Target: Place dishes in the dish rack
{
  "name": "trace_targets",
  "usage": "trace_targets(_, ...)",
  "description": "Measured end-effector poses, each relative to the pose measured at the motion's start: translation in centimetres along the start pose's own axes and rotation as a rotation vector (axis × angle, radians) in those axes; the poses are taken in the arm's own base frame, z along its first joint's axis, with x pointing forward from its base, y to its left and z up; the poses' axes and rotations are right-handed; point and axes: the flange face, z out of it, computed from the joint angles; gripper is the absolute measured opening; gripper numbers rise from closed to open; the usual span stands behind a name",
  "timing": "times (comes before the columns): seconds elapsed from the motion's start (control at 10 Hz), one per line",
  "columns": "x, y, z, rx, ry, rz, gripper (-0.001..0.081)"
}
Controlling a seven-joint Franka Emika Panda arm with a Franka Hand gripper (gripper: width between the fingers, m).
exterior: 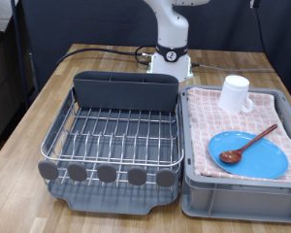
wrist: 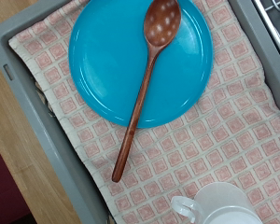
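The middle of the wooden spoon's handle [exterior: 253, 143] [wrist: 139, 105] is over the light-blue plate. I move my gripper there next and close it on that spot.
A round light-blue plate [exterior: 250, 155] lies on the pink checkered cloth [exterior: 281, 121] inside the grey bin [exterior: 242, 201] at the exterior view's right. A reddish-brown wooden spoon [exterior: 253, 143] rests with its bowl on the plate and its handle reaching onto the cloth. A white handled mug [exterior: 235, 94] stands on the cloth behind them. The silver wire dish rack [exterior: 112, 131] with its grey caddy [exterior: 124, 89] stands at the left, with no dishes in it. The wrist view looks down on the plate [wrist: 103, 56], spoon [wrist: 145, 84] and mug [wrist: 219, 205]. The gripper just shows at the exterior view's upper edge, toward the right.
The robot's base [exterior: 170, 60] stands behind the rack and bin, with black cables across the wooden table [exterior: 48, 87]. Round grey tabs [exterior: 107, 174] line the rack's front edge. The bin's rim [wrist: 42, 126] and the rack's corner [wrist: 276, 7] show in the wrist view.
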Motion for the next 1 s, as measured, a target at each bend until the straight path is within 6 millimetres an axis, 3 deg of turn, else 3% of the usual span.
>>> trace_targets(0.3,-1.1,0.0,0.6,0.004,0.053,-0.026,0.0802)
trace_targets(0.7,-5.5,-0.7,5.2,0.026,0.196,0.004,0.0802)
trace_targets(1.0,-7.1,-1.5,8.8,0.069,0.217,0.065,0.0802)
